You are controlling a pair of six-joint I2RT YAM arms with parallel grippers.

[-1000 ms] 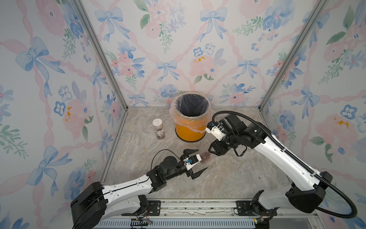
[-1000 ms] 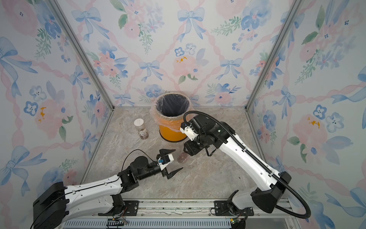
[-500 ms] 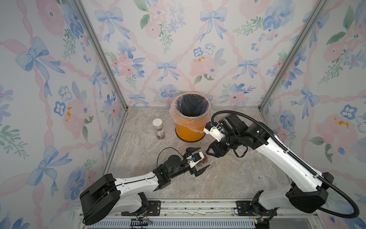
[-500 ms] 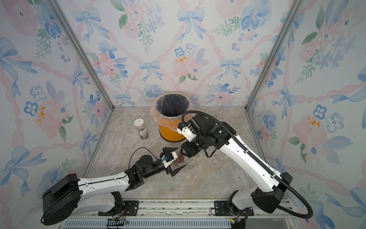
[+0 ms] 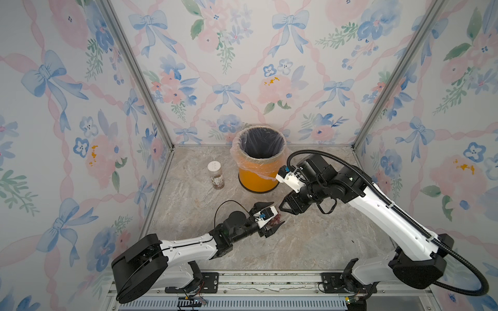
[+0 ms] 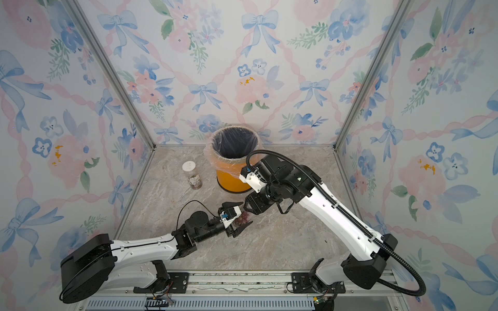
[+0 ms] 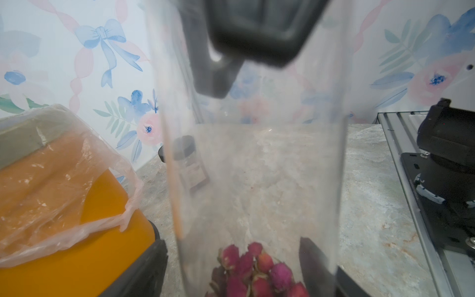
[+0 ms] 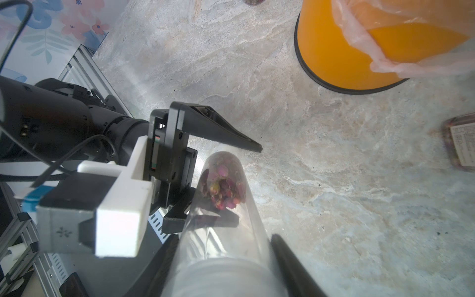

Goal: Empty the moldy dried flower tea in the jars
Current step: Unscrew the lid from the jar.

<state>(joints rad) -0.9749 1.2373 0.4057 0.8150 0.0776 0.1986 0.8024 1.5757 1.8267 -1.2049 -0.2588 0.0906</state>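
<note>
My right gripper reaches past the lid onto the side of the jar. My left gripper should clamp the tea end before my right gripper takes the lid alone (image 8: 225, 278).
My right gripper (image 8: 226, 239) is shut on the lid end of the tall slim jar (image 8: 226, 205), which it holds tilted low over the table. Pink-red dried flower tea (image 8: 223, 187) lies in the jar's far end. My left gripper (image 8: 249, 185) stands open around that end, one finger clearly off the wall. The left wrist view shows the jar (image 7: 257, 167) and tea (image 7: 257, 270) between my left gripper's (image 7: 231, 241) fingers. Both top views show the left gripper (image 5: 277, 212) (image 6: 246, 212) at the jar's tea end. A round white-lidded jar (image 5: 215, 175) stands upright left of the bin. A squarish labelled jar (image 8: 460, 144) sits apart.
The orange bin (image 5: 258, 175) with a clear plastic liner stands at the back middle, just behind both grippers. The right arm crosses in front of its right side. Patterned walls enclose the marble table (image 5: 310, 242) on three sides, and a metal rail (image 5: 256, 282) runs along the front.
My left gripper has reached forward to the jar's tea end and its jaws have narrowed a little around it. The right gripper has shifted slightly left with the jar.
</note>
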